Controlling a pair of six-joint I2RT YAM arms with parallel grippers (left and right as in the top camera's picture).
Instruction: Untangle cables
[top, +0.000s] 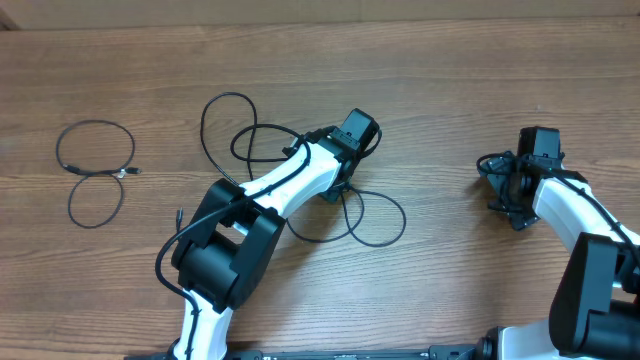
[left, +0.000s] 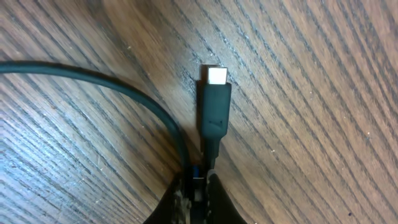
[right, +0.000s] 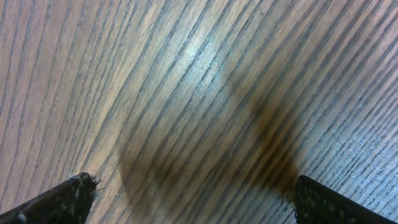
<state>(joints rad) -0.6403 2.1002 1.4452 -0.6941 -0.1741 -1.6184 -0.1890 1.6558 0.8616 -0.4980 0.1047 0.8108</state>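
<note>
I will release the small silver-tipped plug with my left gripper next to the silver-tipped plug (top: 110, 160) of the neatly looped second black cable.
A tangled black cable (top: 372, 216) lies in loops at mid-table, around and under my left arm. A second black cable (top: 95, 170) lies in two neat loops at the far left, with a silver-tipped plug. My left gripper (top: 335, 190) is low over the tangle. In the left wrist view it (left: 198, 183) is shut on the cord just behind a black plug (left: 214, 109) with a silver tip. Another strand (left: 93, 78) curves into the jaws from the left. My right gripper (top: 500, 190) is open and empty over bare wood at the right, as the right wrist view (right: 193, 199) also shows.
The wooden table (top: 450, 90) fills all views. Each arm's base stands at the table's front edge, the left (top: 242, 353) and the right (top: 600, 300). A loop of the tangle (top: 225, 125) reaches towards the back left.
</note>
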